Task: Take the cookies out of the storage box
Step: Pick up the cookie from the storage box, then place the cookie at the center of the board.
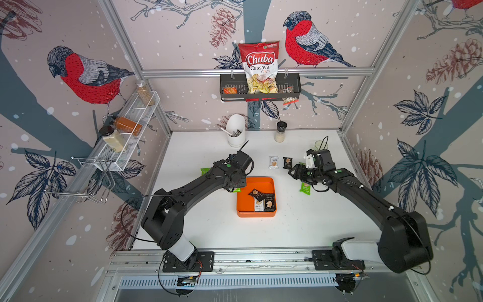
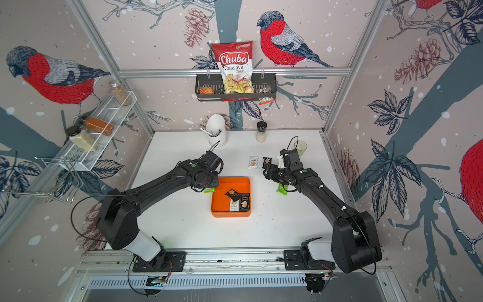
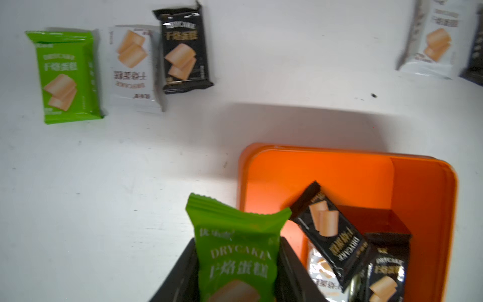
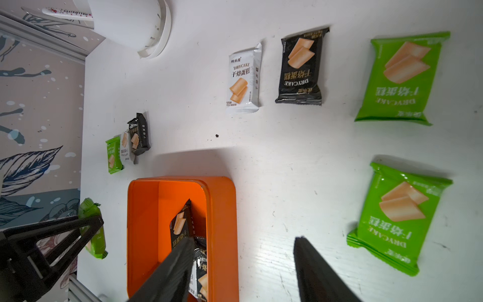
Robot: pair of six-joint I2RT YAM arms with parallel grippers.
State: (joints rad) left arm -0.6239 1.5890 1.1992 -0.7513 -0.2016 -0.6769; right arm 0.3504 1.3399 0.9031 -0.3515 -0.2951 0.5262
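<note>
The robot's left gripper needs to release the green cookies packet on the bare table [image 1: 211, 192] [image 3: 108, 186] just in front of the green-white-black row.
The orange storage box [image 1: 245, 194] [image 2: 219, 200] sits mid-table. Inside it lie two black cookies packets [image 1: 255, 194] [image 3: 329, 230] and a white one [image 1: 258, 207]. My left gripper [image 3: 238, 243] [image 1: 233, 188] hangs at the box's left edge, shut on a green cookies packet [image 3: 236, 261] [image 2: 209, 190]. Right of the box's far corner, my right gripper [image 4: 245, 240] [image 1: 294, 171] is open and holds nothing. Several cookies packets lie on the table: a green, white and black row [image 3: 133, 68] to the left, white [image 1: 273, 162] and black [image 1: 287, 163] behind the box, and two green ones [image 4: 400, 78] [image 4: 397, 217] to the right.
A white utensil holder [image 1: 236, 130], a spice jar [image 1: 281, 132] and a clear cup [image 1: 321, 144] stand along the table's back. The black wall basket [image 1: 292, 90] holds the Chuba bag. A white wire rack [image 1: 130, 125] with jars hangs on the left wall.
</note>
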